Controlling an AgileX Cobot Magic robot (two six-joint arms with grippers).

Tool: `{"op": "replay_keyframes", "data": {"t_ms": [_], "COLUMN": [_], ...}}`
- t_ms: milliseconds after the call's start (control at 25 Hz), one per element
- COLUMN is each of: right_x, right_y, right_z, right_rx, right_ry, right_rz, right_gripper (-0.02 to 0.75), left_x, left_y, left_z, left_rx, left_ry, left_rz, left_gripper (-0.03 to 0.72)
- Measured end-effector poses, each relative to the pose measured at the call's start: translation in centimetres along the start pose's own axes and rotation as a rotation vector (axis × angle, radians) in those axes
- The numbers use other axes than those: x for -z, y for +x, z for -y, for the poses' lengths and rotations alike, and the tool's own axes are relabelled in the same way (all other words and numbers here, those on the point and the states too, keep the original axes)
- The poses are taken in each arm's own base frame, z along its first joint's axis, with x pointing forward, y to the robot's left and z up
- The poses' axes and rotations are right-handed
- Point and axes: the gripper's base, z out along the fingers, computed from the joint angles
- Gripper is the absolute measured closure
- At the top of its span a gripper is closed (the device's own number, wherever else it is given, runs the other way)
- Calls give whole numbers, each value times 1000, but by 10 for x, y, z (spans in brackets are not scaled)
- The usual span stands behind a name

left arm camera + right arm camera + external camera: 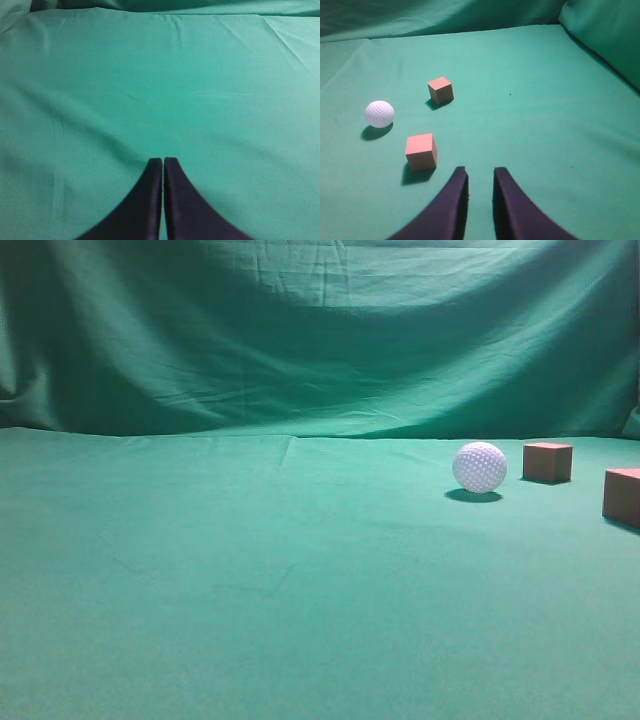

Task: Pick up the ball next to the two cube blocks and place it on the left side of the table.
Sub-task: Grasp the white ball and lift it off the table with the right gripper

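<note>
Next, my right gripper moves down around the middle of the white dimpled ball (480, 468) (380, 114) near the reddish-brown cube blocks and closes there.
The white dimpled ball (480, 467) rests on the green table (250, 570) at the right, left of two reddish-brown cube blocks (548, 462) (622, 496). In the right wrist view the ball (379, 113) lies far left, one cube (440, 90) behind and one cube (421, 151) nearer, just left of my right gripper (480, 172). The right gripper is slightly open and empty, above bare cloth. My left gripper (163, 161) is shut and empty over bare cloth. Neither gripper shows in the exterior view.
A green cloth backdrop (320, 330) rises behind the table. In the right wrist view a fold of cloth (605, 35) rises at the far right. Wide bare cloth (200, 540) spreads across the left and middle of the table.
</note>
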Motion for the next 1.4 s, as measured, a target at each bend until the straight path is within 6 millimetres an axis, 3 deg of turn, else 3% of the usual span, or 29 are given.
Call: {"op": "replay_keyframes", "data": {"t_ms": [1000,1400], "right_x": [0,11], "right_y": [-1,-43], "right_z": [0,-2], "right_rx": [53,-26], "right_ry": [5,-33], "right_rz": [20,496], "right_gripper": [590,590], "left_x": [0,0], "left_y": [0,0], "left_z": [0,0], "left_rx": [0,0], "left_ry": [0,0], "left_rz": [0,0], "left_gripper": [688,688]}}
